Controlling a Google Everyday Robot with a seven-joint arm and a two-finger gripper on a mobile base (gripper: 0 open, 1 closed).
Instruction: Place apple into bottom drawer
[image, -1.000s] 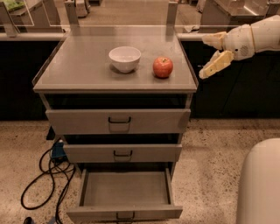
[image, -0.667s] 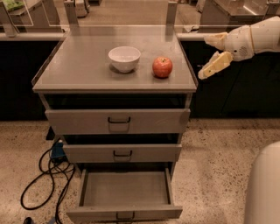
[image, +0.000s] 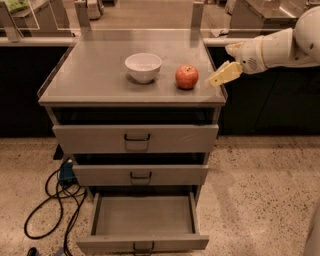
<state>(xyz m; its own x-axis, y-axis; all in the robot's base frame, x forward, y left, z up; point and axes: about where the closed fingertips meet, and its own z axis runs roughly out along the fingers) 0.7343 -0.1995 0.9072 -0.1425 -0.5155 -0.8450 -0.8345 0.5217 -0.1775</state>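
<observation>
Next, my gripper goes next to the red apple beside the white bowl and then closes on the apple's sides (image: 188, 79).
A small red apple (image: 186, 77) sits on the grey cabinet top (image: 95, 80), right of centre. My gripper (image: 226, 61) hangs over the cabinet's right edge, a short way right of the apple and apart from it. Its fingers are spread, one yellowish finger (image: 224, 74) pointing down-left toward the apple, and it holds nothing. The bottom drawer (image: 143, 244) is pulled out toward me and its grey inside is bare. The middle drawer and top drawer above it are pushed in.
A white bowl (image: 143, 66) stands on the cabinet top just left of the apple. Black cables and a blue box (image: 67, 173) lie on the speckled floor at the cabinet's lower left. Dark counters stand behind on both sides.
My gripper and arm have moved left toward the apple, now reaching over the cabinet's right edge. The view has shifted a little. Apple, bowl and drawers have stayed put.
</observation>
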